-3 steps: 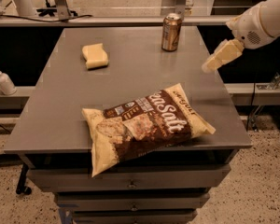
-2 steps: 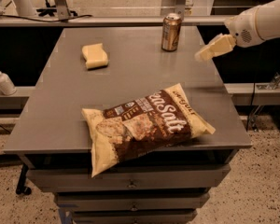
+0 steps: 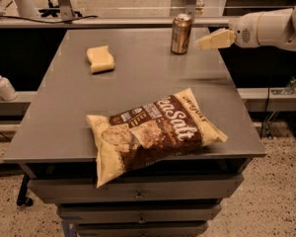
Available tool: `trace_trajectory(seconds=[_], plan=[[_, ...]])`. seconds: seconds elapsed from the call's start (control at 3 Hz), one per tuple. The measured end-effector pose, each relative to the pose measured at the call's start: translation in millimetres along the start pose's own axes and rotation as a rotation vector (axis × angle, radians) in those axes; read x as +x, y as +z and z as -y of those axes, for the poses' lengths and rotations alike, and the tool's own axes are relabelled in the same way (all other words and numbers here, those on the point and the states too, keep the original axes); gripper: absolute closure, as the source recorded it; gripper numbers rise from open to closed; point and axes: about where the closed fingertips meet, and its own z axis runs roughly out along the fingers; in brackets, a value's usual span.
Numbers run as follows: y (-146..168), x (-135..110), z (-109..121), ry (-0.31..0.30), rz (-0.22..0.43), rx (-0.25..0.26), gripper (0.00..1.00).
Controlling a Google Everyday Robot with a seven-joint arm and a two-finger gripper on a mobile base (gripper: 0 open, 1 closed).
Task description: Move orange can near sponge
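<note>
My gripper will grab the middle of the orange can [image 3: 180, 35], because the can should go over next to the sponge.
The orange can [image 3: 180, 33] stands upright near the far right edge of the grey table [image 3: 138, 83]. The pale yellow sponge [image 3: 100, 59] lies flat at the far left of the table, well apart from the can. My gripper [image 3: 200, 42] reaches in from the right on a white arm [image 3: 269, 27]. Its cream-coloured fingers [image 3: 214, 38] point left and end just right of the can, at about the height of its middle. The gripper holds nothing.
A large brown-and-yellow chip bag [image 3: 155, 130] lies across the front of the table, partly over the front edge. A white bottle [image 3: 2, 85] stands on a ledge at the left. Drawers sit below the tabletop. A rail runs behind the table.
My gripper has moved left, from beside the table's right edge to just right of the can. The can, sponge and bag have not moved.
</note>
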Motion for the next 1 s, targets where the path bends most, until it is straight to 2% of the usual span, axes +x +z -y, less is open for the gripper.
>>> trace_trajectory(seconds=[0.33,0.67,1.0], plan=[[0,0,0,0.0,0.0,0.0,0.0],[10,-3,1,0.005,0.041,0.001,0.0],[24,-3,11,0.012,0.092,0.022,0.0]])
